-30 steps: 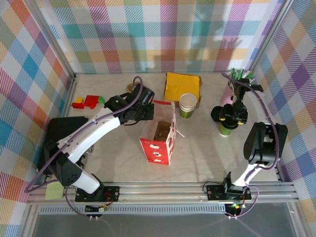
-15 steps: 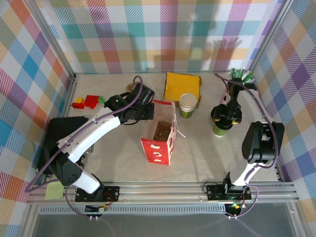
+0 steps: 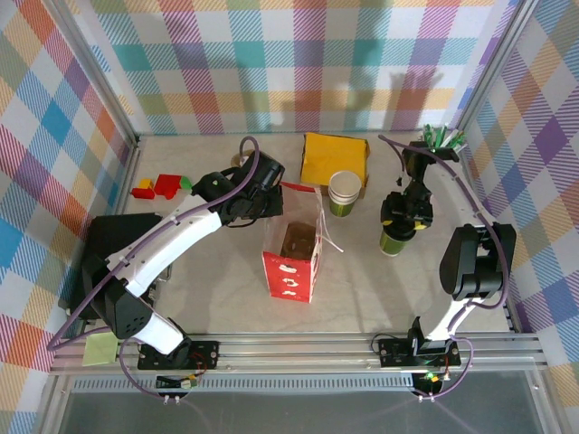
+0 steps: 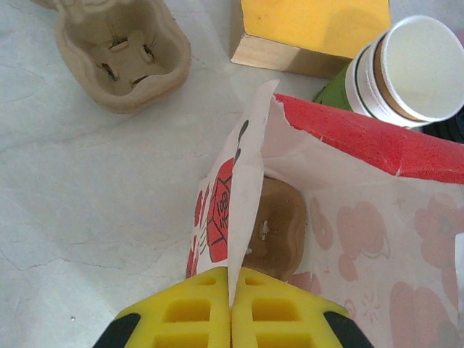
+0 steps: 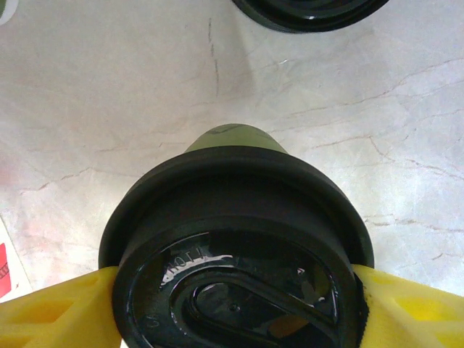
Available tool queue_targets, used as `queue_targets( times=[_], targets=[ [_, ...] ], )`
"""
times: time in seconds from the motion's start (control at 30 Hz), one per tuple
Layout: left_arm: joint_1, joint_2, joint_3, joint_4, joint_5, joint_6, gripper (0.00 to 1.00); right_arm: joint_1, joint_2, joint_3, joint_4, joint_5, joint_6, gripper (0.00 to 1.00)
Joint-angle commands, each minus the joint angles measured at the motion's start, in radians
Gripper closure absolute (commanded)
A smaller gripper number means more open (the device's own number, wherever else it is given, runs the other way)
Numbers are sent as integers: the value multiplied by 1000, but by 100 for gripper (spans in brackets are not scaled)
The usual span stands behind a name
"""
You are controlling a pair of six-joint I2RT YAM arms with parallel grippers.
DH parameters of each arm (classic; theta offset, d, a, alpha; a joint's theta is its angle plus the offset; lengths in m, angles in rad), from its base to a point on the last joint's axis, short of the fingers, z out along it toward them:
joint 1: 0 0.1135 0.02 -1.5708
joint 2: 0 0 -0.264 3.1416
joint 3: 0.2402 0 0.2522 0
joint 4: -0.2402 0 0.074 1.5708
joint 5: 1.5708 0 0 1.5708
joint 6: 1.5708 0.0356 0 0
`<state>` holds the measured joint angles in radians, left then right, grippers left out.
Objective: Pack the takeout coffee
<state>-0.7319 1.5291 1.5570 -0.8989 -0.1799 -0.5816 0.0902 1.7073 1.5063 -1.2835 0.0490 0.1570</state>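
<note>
My left gripper is holding the paper bag's side rim and the bag stands crooked, so it should let go and take the bag's rim nearer the back corner (image 4: 265, 98).
The takeout coffee (image 5: 239, 239), a green paper cup with a black lid, sits between the yellow fingers (image 5: 51, 312) of my right gripper (image 5: 239, 290), which is shut on it at the lid. From above, the cup (image 3: 393, 240) hangs under that gripper (image 3: 403, 213), right of the red-and-white paper bag (image 3: 291, 271). My left gripper (image 4: 232, 279) is shut on the bag's left rim (image 4: 243, 196) and holds the mouth wide. A brown pulp carrier (image 4: 283, 225) lies inside the bag. In the top view the left gripper (image 3: 264, 204) stands at the bag's back left.
A stack of green-and-white cups (image 3: 344, 192) and a yellow box (image 3: 334, 158) stand behind the bag. A pink cup of sticks (image 3: 436, 145) is at the back right. A spare black lid (image 5: 312, 9) lies on the table. A pulp tray (image 4: 123, 54) and coloured blocks (image 3: 159, 187) lie left.
My right gripper has carried the coffee cup to the left, toward the bag and the cup stack. The left gripper has stayed on the bag's rim.
</note>
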Motion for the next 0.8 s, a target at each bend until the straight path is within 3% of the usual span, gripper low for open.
queue_targets(
  times=[0.0, 0.4, 0.5, 0.57, 0.77],
  targets=[
    [-3, -3, 35, -22, -43, -76, 100, 27, -33, 72, -86, 4, 35, 28],
    [-5, -29, 7, 41, -71, -211, 98, 180, 9, 518, -369, 74, 120, 29],
    [-5, -39, 16, 45, -72, -209, 84, 229, 68, 709, -472, 79, 147, 29],
    [-3, -47, 28, 35, -80, -186, 69, 263, 95, 812, -501, 65, 156, 30],
    [-4, -75, 76, -28, -114, -113, 53, 312, 112, 955, -501, -14, 266, 32]
  ],
)
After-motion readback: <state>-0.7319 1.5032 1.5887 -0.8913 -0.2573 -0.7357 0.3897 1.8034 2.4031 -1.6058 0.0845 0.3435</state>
